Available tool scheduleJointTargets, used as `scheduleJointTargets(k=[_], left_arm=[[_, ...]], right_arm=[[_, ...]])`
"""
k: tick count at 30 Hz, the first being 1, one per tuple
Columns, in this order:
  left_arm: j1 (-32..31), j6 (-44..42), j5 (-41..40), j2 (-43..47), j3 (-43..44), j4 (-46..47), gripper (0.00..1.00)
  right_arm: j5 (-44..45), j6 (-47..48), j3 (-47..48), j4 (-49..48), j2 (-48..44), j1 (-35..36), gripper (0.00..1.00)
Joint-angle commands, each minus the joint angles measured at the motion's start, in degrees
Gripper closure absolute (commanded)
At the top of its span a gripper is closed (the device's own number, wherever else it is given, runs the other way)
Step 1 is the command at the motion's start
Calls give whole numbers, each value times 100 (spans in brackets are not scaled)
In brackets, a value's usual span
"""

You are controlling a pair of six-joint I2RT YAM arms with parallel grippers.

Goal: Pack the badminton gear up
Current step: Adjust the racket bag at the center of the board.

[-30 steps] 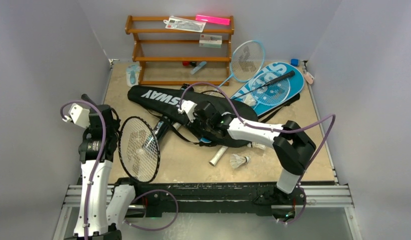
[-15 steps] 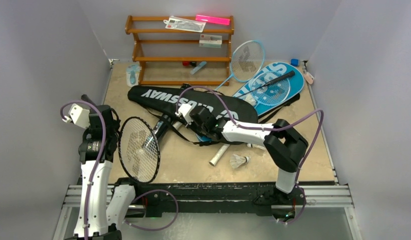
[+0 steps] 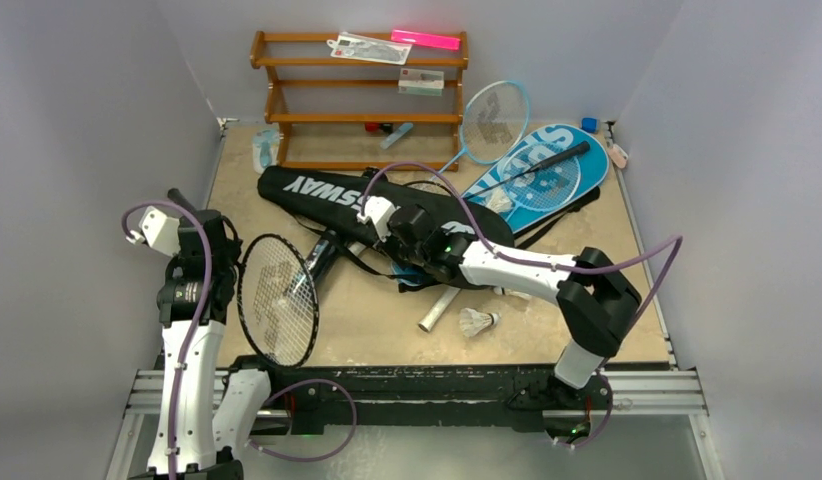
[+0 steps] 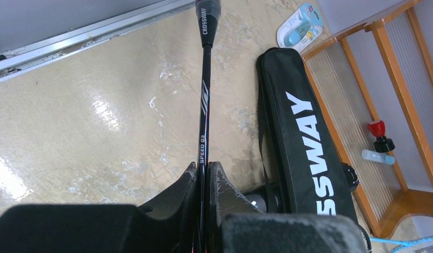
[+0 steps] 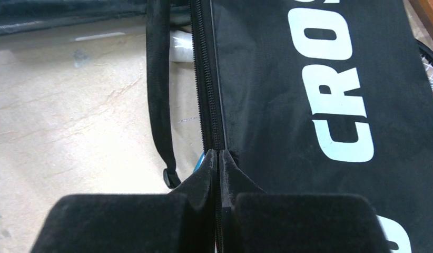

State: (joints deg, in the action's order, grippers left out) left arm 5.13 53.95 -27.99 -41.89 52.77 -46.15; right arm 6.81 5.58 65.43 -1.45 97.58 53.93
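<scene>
I should release the black racket with my left gripper across the near end of the black tube [image 3: 301, 296].
My left gripper [image 4: 204, 164] is shut on the thin shaft of a black racket [image 4: 204, 95]. Its strung head [image 3: 277, 298] hangs over the near left of the table beside the left gripper [image 3: 227, 262]. The black "CROSSWAY" racket cover [image 3: 317, 190] lies across the middle of the table. My right gripper [image 5: 218, 153] is shut on the zipper edge of that cover [image 5: 320, 95], and from above the right gripper [image 3: 385, 218] sits over the cover's middle. A blue "SPORT" cover [image 3: 572, 180] carries another black racket [image 3: 547, 160]. A light-blue racket [image 3: 494, 120] lies behind it. One shuttlecock [image 3: 477, 322] lies near the front.
The wooden three-tier rack [image 3: 362, 100] stands at the back with a pink bar [image 3: 425, 40] and packets on top. A black tube [image 3: 322, 255] and a loose strap [image 5: 159, 95] lie by the cover. A white cylinder [image 3: 434, 310] rests near the shuttlecock.
My right gripper has closed on the cover's zipper edge; its arm swung slightly left, then back right. The left arm and its racket have not moved.
</scene>
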Motion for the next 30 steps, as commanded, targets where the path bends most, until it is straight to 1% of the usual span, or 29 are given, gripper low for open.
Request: scheduleJointTargets(k=[1,6,11,15,17,19,24,30], left_arm=[[24,-131,164,72,218,106,100],[24,-277,738,26,86,346,100],[24,-275,1261,-180,4,497,100],[24,-427,2426,-250,-294,1160,100],[24,-413,2982,-354,-331,1215,100],[24,-364,3203,-424,-215,1027,100],[24,-132,3178,-359,442,38,100],[23,-201,3601,-241,1090,-1079,100]], right_arm=[[-270,-313,86,-182,-484,-79,100],[-578,-678,208,-36,-685,-260,100],[-659,-1064,398,264,-783,-386,100],[-778,-1380,409,267,-888,-446,100],[-997,-1501,436,230,-876,-523,100],[-1229,-1558,524,220,-797,-617,100],[-1461,-1686,800,263,-503,-800,100],[-1685,-1805,704,-4,-344,-918,100]])
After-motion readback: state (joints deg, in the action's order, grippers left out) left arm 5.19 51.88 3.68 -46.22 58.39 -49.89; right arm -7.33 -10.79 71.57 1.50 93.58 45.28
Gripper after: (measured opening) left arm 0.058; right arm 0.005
